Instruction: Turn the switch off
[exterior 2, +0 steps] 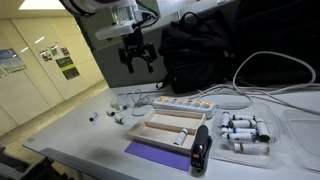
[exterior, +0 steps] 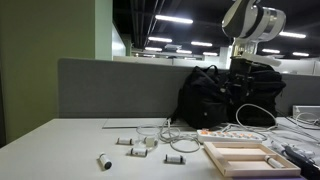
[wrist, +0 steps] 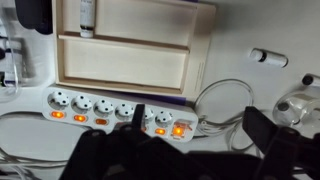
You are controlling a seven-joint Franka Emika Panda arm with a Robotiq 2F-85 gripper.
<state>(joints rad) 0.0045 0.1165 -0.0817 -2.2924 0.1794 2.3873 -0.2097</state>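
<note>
The fingers of my gripper need to close next just above the red-orange rocker switch (exterior: 203,132) (wrist: 180,130) at the cable end of the white power strip, ready to press it.
The long white power strip (wrist: 100,108) lies below the wooden frame in the wrist view, with small lit orange switches along it. The red-orange rocker switch (wrist: 179,128) glows at its right end, beside the white cable. My gripper (wrist: 200,128) is open and hangs above that end. One dark finger shows just left of the switch and the other well to its right. In both exterior views the gripper (exterior 2: 137,60) (exterior: 239,58) is well above the strip (exterior 2: 183,103) (exterior: 218,132) and holds nothing.
A pale wooden frame (exterior 2: 172,125) sits on a purple mat next to the strip. A black backpack (exterior: 225,95) stands behind it. Looped white cables (wrist: 225,100), a clear cup, a few loose white cylinders (exterior: 104,161) and a tray of small capped cylinders (exterior 2: 245,135) lie around.
</note>
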